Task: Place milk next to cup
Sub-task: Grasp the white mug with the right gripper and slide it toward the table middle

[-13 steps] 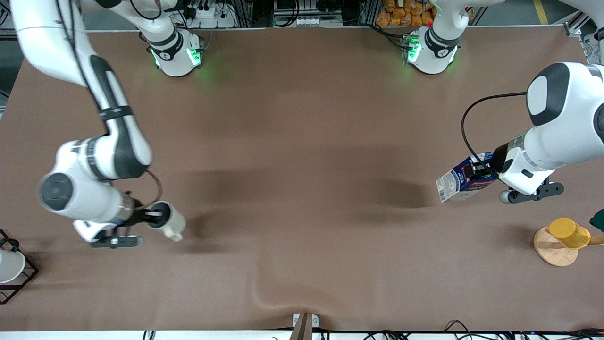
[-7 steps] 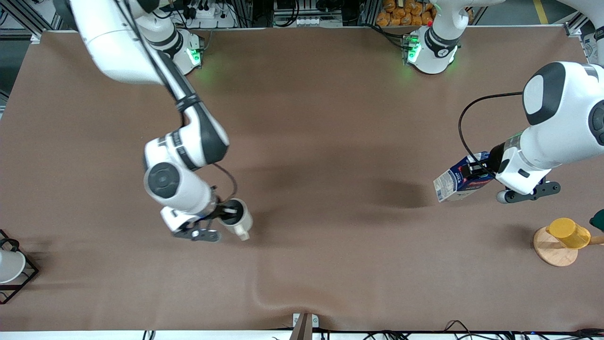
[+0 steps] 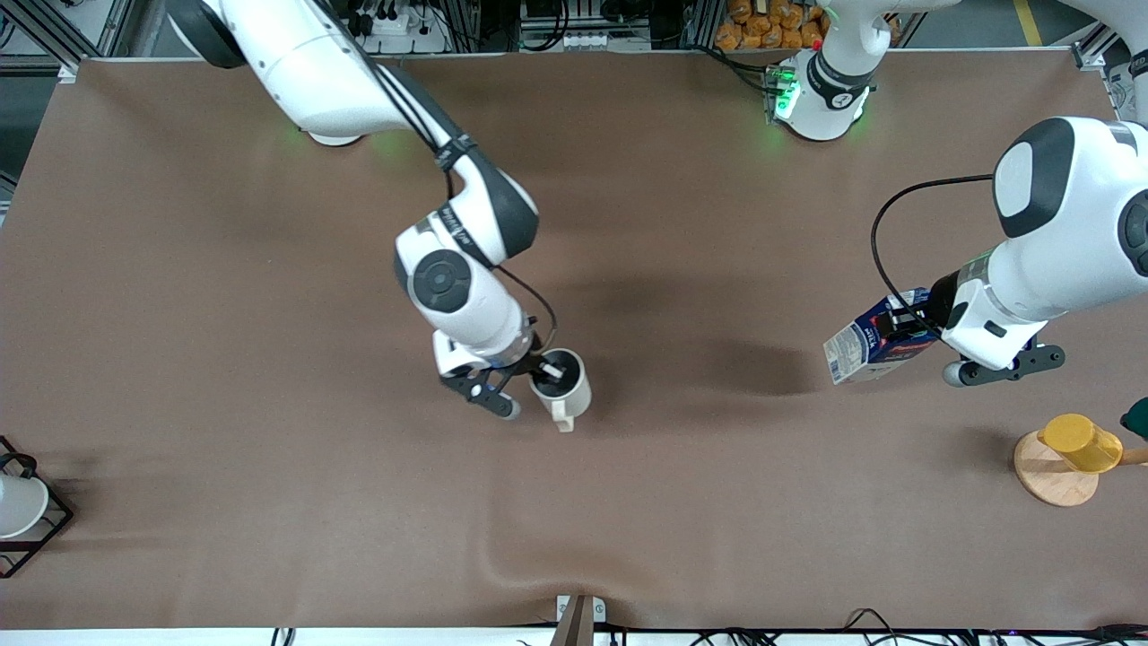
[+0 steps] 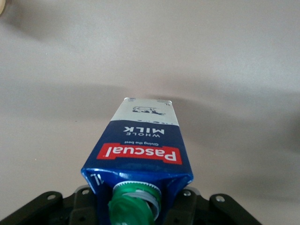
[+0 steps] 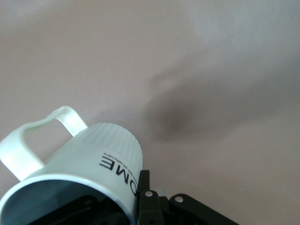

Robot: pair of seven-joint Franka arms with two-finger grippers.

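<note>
Next, I set the off-white cup down on the open table (image 3: 614,344) between my right gripper and the milk, nearer to that gripper.
My right gripper (image 3: 549,370) is shut on the rim of the off-white cup (image 3: 565,388) and holds it over the middle of the table, handle toward the front camera. In the right wrist view the cup (image 5: 79,171) shows its grey inside and one finger (image 5: 144,197) against its wall. My left gripper (image 3: 906,327) is shut on the top of the milk (image 3: 870,345), a dark blue carton held tilted over the table toward the left arm's end. The left wrist view shows the milk (image 4: 140,147) with its red label and green cap (image 4: 133,208).
A yellow cup on a round wooden base (image 3: 1067,458) stands nearer the front camera than the milk. A white cup in a black wire frame (image 3: 22,507) sits at the table edge at the right arm's end. The tablecloth has a ripple (image 3: 529,561) near the front edge.
My right arm has swung from its end of the table to the middle, carrying the cup. The left gripper with the milk has barely moved.
</note>
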